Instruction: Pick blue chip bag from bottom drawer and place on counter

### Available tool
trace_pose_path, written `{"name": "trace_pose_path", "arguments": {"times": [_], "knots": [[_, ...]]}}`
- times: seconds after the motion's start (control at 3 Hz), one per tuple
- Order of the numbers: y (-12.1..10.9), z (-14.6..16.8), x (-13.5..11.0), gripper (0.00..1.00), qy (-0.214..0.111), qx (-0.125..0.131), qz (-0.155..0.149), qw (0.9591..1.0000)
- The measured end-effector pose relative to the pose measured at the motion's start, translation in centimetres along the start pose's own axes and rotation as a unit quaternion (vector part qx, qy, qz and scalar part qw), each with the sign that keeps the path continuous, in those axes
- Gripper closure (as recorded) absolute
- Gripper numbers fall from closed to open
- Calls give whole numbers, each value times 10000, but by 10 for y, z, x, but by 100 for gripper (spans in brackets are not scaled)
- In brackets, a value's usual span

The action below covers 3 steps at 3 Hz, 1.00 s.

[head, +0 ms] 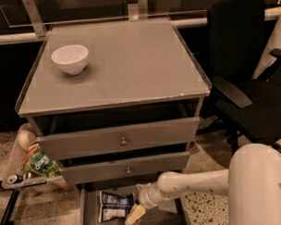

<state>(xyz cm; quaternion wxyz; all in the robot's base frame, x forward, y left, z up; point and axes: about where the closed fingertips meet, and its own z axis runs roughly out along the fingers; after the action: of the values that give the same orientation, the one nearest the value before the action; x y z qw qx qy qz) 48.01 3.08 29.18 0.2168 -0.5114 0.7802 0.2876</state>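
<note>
The blue chip bag's near edge [127, 205] faces my white arm in the open bottom drawer, and I need to close my gripper on that edge.
The blue chip bag [115, 205] lies crumpled in the open bottom drawer [91, 213], a flat grey tray at the foot of the cabinet. My white arm reaches in from the right, and my gripper [135, 214] hangs over the drawer right beside the bag's right edge, its pale fingers [134, 216] pointing down-left. The grey counter [129, 64] is the cabinet's top and carries a white bowl [70, 58] at its back left.
Two knobbed grey drawers [123, 141] sit slightly pulled out above the open tray. A green snack bag [40, 165] rests on a small stand at the cabinet's left. A black office chair [250, 78] stands close on the right.
</note>
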Motion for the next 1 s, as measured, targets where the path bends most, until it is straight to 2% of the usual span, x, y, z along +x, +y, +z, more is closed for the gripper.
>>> {"name": "trace_pose_path", "arguments": {"times": [0.33,1.0], "knots": [[1,15,2,0,-19,-102,-110,9999],[-22,77,8,0,-323,-38,-353,9988]]}}
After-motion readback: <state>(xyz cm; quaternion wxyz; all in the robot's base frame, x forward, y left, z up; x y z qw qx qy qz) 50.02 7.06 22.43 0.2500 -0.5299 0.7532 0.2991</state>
